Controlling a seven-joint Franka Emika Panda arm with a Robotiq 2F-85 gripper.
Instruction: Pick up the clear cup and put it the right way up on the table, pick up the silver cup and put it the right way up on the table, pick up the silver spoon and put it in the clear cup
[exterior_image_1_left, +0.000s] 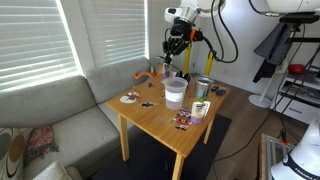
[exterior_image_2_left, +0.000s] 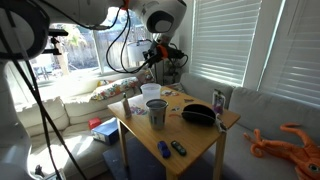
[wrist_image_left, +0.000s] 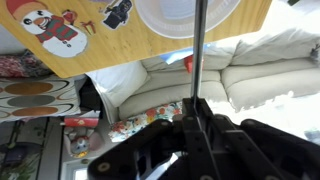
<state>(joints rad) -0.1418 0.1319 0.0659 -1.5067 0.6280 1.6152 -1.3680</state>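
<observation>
My gripper has the silver spoon high above the clear cup. It will let go of it inside the clear cup (exterior_image_1_left: 175, 86) (wrist_image_left: 193, 20), leaning against the clear cup's rim on the sofa side.
The clear cup (exterior_image_1_left: 174, 91) stands upright near the middle of the wooden table (exterior_image_1_left: 155, 118), also seen in an exterior view (exterior_image_2_left: 156, 113). To its right the silver cup (exterior_image_1_left: 203, 87) stands upright. My gripper (exterior_image_1_left: 176, 46) hangs high above the clear cup, shut on the thin handle of the silver spoon (wrist_image_left: 197, 55). In the wrist view the gripper (wrist_image_left: 198, 106) holds the spoon reaching across the view of the clear cup's open white mouth (wrist_image_left: 165, 12); the spoon's bowl end is hard to make out. The gripper (exterior_image_2_left: 155, 55) is well clear of the cup's rim.
Small items lie on the table: a snowman card (wrist_image_left: 60, 30), a dark round piece (exterior_image_1_left: 130, 98), a colourful box (exterior_image_1_left: 199, 108) and a black bowl-like thing (exterior_image_2_left: 198, 115). A grey sofa (exterior_image_1_left: 60, 115) with an orange toy (exterior_image_2_left: 285, 140) borders the table.
</observation>
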